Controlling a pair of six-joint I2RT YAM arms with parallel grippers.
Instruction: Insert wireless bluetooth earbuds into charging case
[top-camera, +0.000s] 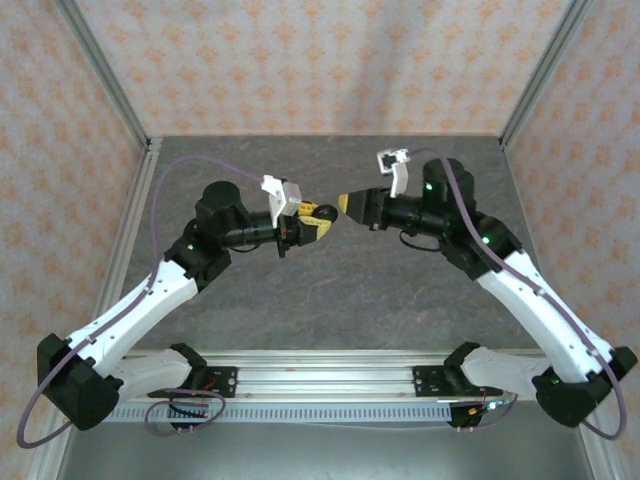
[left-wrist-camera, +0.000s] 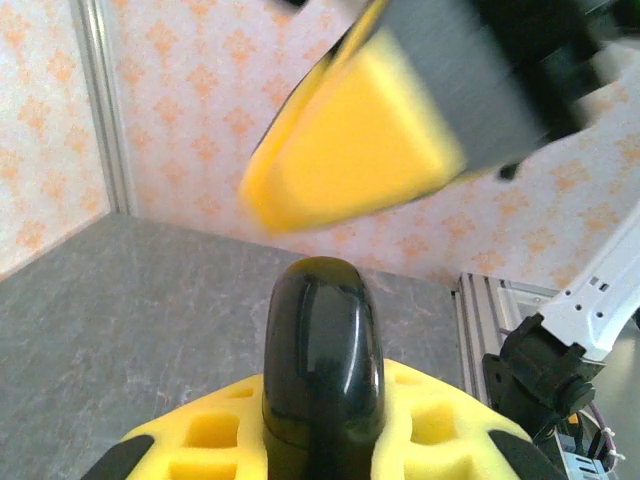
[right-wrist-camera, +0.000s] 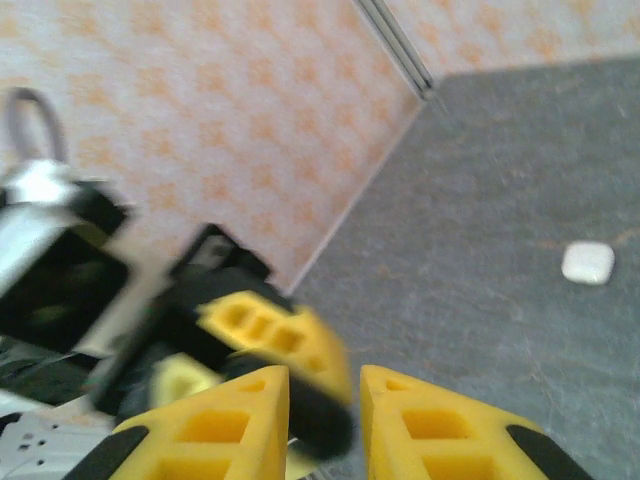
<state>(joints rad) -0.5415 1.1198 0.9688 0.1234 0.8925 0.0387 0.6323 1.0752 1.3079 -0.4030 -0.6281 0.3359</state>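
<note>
I need to use my left gripper to set down and let go of the glossy black rounded object on the grey table (top-camera: 291, 271) between the small white object and the near rail.
My left gripper (top-camera: 322, 216) is shut on a glossy black rounded object (left-wrist-camera: 322, 340), which sticks up between its yellow fingers (left-wrist-camera: 440, 430). My right gripper (top-camera: 350, 204) hovers mid-air just in front of it, tip to tip. Its blurred yellow finger (left-wrist-camera: 350, 140) hangs right above the black object. In the right wrist view the right gripper (right-wrist-camera: 325, 400) stands open with a narrow gap, and the black object (right-wrist-camera: 325, 425) and the left gripper (right-wrist-camera: 270, 335) show beyond it. The white charging case (right-wrist-camera: 587, 263) lies alone on the grey table. The earbuds are out of view.
The grey table (top-camera: 330, 290) is ringed by patterned walls with aluminium posts (top-camera: 105, 70) at the back corners. Both arm bases sit on the rail (top-camera: 320, 380) along the near edge.
</note>
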